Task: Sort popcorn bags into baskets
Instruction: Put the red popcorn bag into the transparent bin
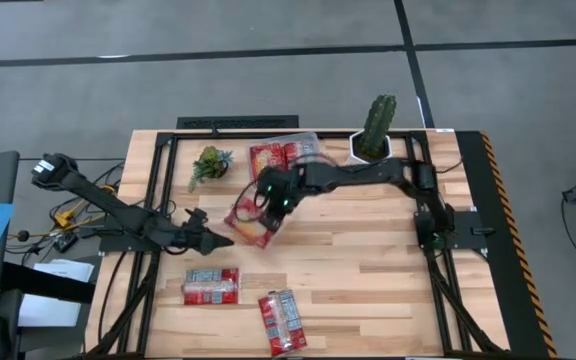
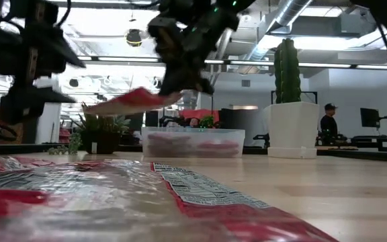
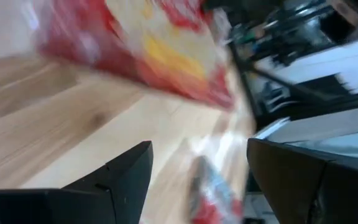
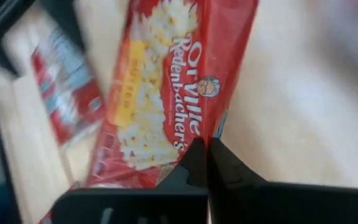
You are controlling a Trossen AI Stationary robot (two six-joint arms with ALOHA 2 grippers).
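The red popcorn bag, hanging clear of the table now, will be let go by my right gripper in the clear tub, on the packet (image 1: 297, 154) nearest the cactus.
My right gripper (image 1: 266, 212) is over the middle of the table, shut on a red popcorn bag (image 1: 248, 224) with a cream-yellow picture (image 4: 160, 99). In the low view the bag (image 2: 130, 101) hangs clear of the table. My left gripper (image 1: 213, 232) is just left of that bag, open (image 3: 194, 174) and holding nothing. Two more packets lie flat nearer the near edge, one (image 1: 211, 286) to the left and one (image 1: 281, 321) further right. The clear tub (image 1: 286, 152) sits at the far edge with red packets inside. My right gripper pinches the bag between its two fingers at a red edge strip (image 4: 219, 127) beside the picture. The fingers come from above, slanting toward the table's left. The bag is lifted clear and sticks out from the fingers nearly level, its free end (image 2: 96, 107) drooping a little.
A white pot with a tall cactus (image 1: 374, 135) stands right of the tub. A small green plant (image 1: 211, 162) stands left of it. Black frame rails (image 1: 153, 190) run along the table's sides. Bare wood (image 1: 368, 270) lies toward the near right.
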